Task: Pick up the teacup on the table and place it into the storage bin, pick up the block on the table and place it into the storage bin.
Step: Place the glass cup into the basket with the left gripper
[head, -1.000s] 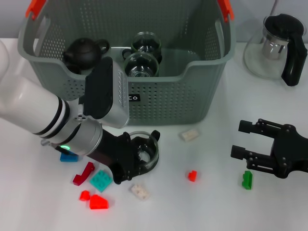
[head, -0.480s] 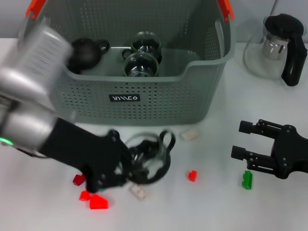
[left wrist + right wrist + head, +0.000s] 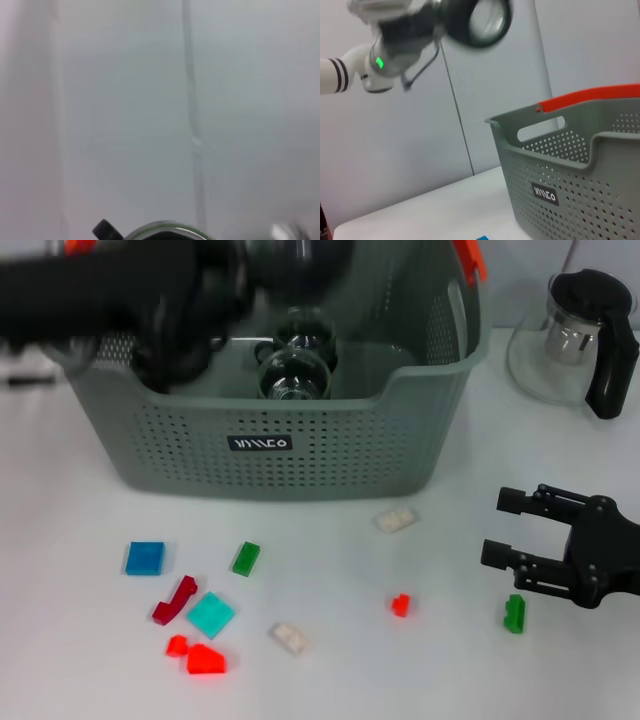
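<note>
My left gripper has the teacup, which hangs high above the storage bin now. It will let go of the teacup on the front glass cup inside the storage bin (image 3: 292, 369).
A clear glass teacup (image 3: 300, 255) hangs high above the storage bin (image 3: 330, 455), a grey perforated basket, with my left gripper (image 3: 265, 265) shut on it; both are blurred by motion. In the right wrist view the teacup (image 3: 482, 20) shows in the left gripper (image 3: 455, 22), well above the bin (image 3: 570, 165). The left wrist view shows only the teacup's rim (image 3: 165, 231). Several blocks lie on the table, among them a green block (image 3: 514, 613) just below my right gripper (image 3: 497, 529), which is open and holds nothing.
Inside the bin are a black teapot (image 3: 175, 360) and two glass cups (image 3: 293, 375). A glass pitcher with a black handle (image 3: 580, 335) stands at the back right. Loose blocks include blue (image 3: 145, 557), green (image 3: 245, 558), teal (image 3: 210, 614), red (image 3: 400, 604) and cream (image 3: 396, 520).
My left arm has lifted the teacup off the table and swung it up over the bin, uncovering a green block. The right arm has not moved.
</note>
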